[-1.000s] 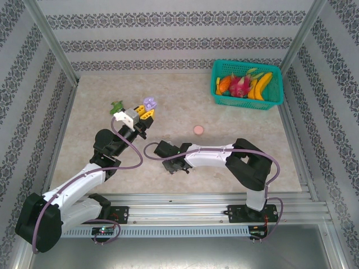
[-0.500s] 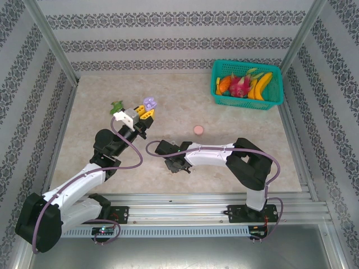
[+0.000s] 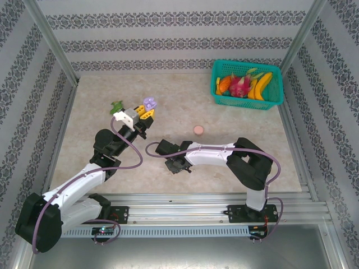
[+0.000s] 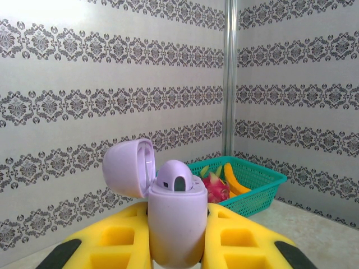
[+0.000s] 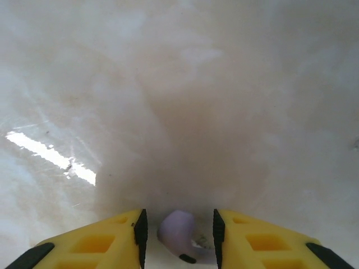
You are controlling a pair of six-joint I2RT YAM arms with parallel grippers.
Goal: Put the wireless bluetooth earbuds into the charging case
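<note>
The stem of the earbud points across at a finger of my right gripper, so I need to square the earbud to the fingers and grip its rounded head point(image 5: 176, 226).
My left gripper point(image 3: 145, 114) is raised above the table's left half, shut on a purple charging case point(image 4: 176, 218) with its lid point(image 4: 128, 167) flipped open. A rounded purple piece with a dark oval point(image 4: 176, 179) sits in the case's mouth. My right gripper point(image 3: 178, 166) is down at the table near the middle front. Its jaws stand open around a purple earbud point(image 5: 178, 231) lying on the table, with a gap on each side between the earbud and the pads point(image 5: 140, 232).
A round pink case point(image 3: 198, 129) lies on the table right of centre. A teal basket point(image 3: 221, 100) of fruit stands at the back right. A small green thing point(image 3: 116, 105) shows just left of the left gripper. Patterned walls enclose the table.
The right gripper has slid a little to the right at table level and its jaws have parted. The left arm and the case have not moved.
</note>
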